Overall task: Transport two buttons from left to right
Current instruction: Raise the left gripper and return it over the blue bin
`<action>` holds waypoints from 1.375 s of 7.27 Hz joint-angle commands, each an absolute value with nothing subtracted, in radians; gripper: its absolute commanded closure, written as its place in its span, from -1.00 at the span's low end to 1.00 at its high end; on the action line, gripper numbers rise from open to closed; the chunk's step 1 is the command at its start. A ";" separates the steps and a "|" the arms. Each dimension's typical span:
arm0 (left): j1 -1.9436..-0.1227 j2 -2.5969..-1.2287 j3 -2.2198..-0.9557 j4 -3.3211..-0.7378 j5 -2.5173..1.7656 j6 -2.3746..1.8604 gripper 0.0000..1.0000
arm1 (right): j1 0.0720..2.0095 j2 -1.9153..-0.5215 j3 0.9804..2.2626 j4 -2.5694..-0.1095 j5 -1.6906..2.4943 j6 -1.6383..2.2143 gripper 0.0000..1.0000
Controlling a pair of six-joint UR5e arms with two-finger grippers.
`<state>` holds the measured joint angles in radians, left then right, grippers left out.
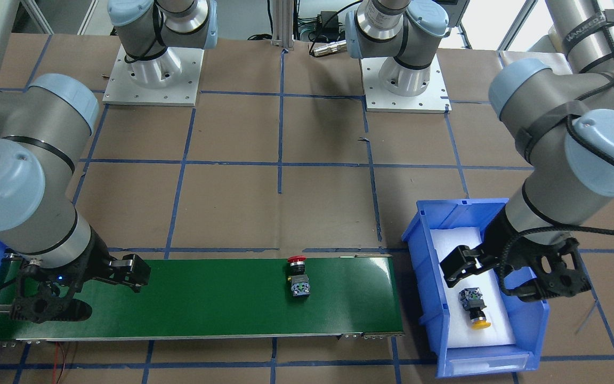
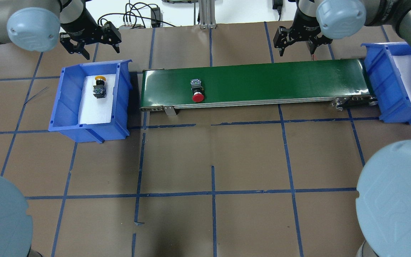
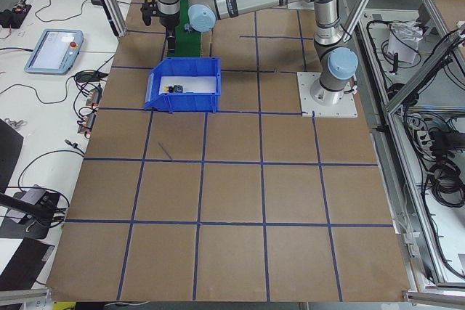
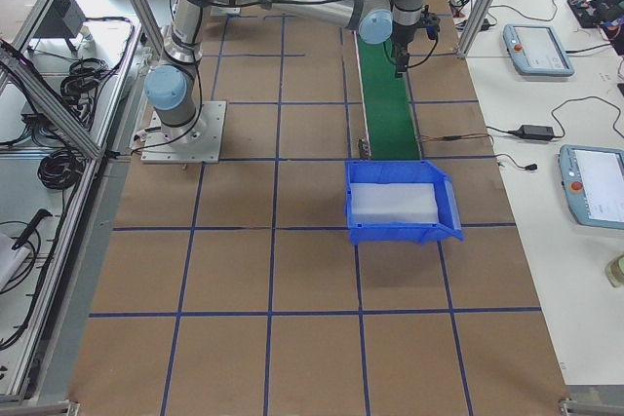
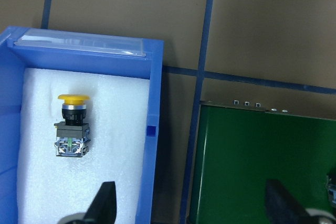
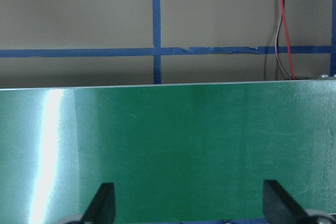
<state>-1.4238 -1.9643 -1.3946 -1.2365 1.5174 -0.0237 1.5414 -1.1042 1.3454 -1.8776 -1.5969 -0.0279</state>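
Note:
I will next lower my left gripper to the white foam and close it on the dark square base [image 1: 474,304] [image 5: 72,131] of the yellow button, behind the button's cap.
The red button [image 2: 197,91] lies on its side on the green conveyor belt [image 2: 269,80], near its left end; it also shows in the front view [image 1: 298,276]. The yellow button [image 2: 99,87] lies on white foam in the left blue bin [image 2: 66,107], as the left wrist view [image 5: 72,129] and the front view [image 1: 475,309] also show. My left gripper [image 2: 93,48] is open and empty above the gap between the bin and the belt, with its fingertips [image 5: 105,200] short of the yellow button. My right gripper [image 2: 297,48] is open and empty over the belt's far edge toward the right end, with bare belt [image 6: 168,145] under it.
A second blue bin [image 2: 387,82] with bare white foam stands at the belt's right end; it also shows in the right side view [image 4: 400,204]. A red and black wire [image 6: 283,35] lies beyond the belt. The table is brown with blue tape lines.

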 commanded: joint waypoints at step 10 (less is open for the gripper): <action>-1.373 -2.126 -1.373 -1.141 1.520 0.034 -0.43 | 1.539 -1.032 1.341 -1.878 -1.595 -0.028 -1.00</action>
